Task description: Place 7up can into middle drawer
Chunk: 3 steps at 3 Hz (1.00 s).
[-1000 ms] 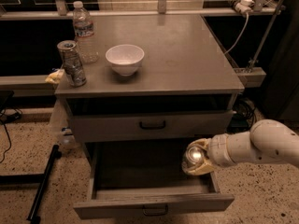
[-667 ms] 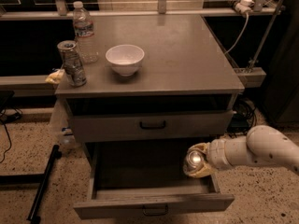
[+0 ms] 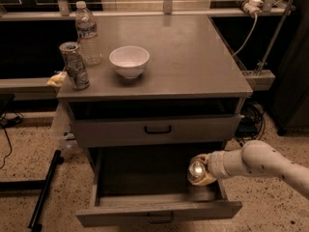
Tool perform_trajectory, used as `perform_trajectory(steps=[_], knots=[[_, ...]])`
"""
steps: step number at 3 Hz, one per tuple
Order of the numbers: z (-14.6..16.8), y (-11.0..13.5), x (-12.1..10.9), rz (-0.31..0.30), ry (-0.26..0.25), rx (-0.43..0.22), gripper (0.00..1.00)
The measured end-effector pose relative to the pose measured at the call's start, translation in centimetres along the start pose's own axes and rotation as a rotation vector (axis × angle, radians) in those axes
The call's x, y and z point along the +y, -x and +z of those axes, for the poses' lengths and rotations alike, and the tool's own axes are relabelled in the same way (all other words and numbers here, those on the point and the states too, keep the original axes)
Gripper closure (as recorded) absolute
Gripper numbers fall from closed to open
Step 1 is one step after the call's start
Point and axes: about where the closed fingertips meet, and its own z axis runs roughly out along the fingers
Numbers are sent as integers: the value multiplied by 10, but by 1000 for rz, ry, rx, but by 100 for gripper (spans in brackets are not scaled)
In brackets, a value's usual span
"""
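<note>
The robot's gripper needs to release the 7up can, now held above that drawer, on the open middle drawer's bottom [image 3: 193, 181], close to the side nearest the robot's arm.
The 7up can [image 3: 197, 170], seen from above by its shiny silver top, is held by my gripper [image 3: 202, 171] above the open middle drawer [image 3: 159, 212], at its right side. My arm [image 3: 260, 162] reaches in from the right. The gripper's tan fingers [image 3: 204, 180] wrap around the can. The drawer is pulled out toward the camera, with a small dark handle at its front. I cannot tell whether the can touches the drawer floor.
On the cabinet top [image 3: 193, 57] stand a taller dark-patterned can [image 3: 75, 65], a water bottle [image 3: 87, 33] and a white bowl [image 3: 129, 61]. The handled drawer front above [image 3: 157, 129] is closed. A dark pole [image 3: 44, 190] lies on the floor at left.
The arm has drawn slightly lower and the can has stayed in the gripper at the right side of the open drawer.
</note>
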Motion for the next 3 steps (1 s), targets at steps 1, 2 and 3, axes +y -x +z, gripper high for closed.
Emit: perform_trajectory(steps=[1,2,3], knots=[[25,-19,-1,-3,-1,6,100],[44,-30,0,12,-1,4,100],[58,-38,0,41,2,-3,100]])
